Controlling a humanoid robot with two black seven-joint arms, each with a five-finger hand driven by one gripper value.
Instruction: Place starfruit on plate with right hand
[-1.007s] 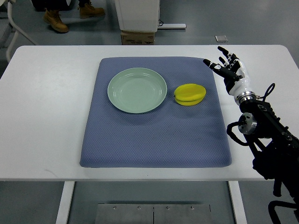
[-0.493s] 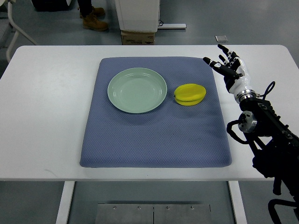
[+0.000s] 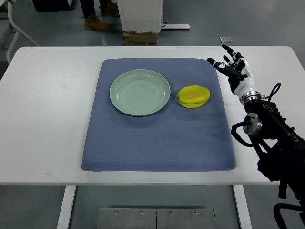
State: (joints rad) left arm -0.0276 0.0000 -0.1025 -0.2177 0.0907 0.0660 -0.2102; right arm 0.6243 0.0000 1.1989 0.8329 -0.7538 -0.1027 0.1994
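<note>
The yellow starfruit has an end away from the green plate, and my right gripper should reach from there along its long sides and close around the yellow starfruit's middle (image 3: pixel 193 97).
A yellow starfruit (image 3: pixel 193 96) lies on the blue mat (image 3: pixel 157 138), just right of an empty pale green plate (image 3: pixel 140 92). My right hand (image 3: pixel 232 67) hovers over the white table beyond the mat's right edge, up and to the right of the starfruit and apart from it. Its fingers are spread and hold nothing. The black right arm runs down along the picture's right side. No left arm shows.
The white table (image 3: pixel 47 119) carries the mat in its middle. Beyond the far edge stand a white cabinet base (image 3: pixel 140 14) and a cardboard box (image 3: pixel 140 38). A person's boots (image 3: pixel 97 21) show on the floor at the top left.
My right hand has barely shifted. The person's boots at the top have moved rightward across the floor.
</note>
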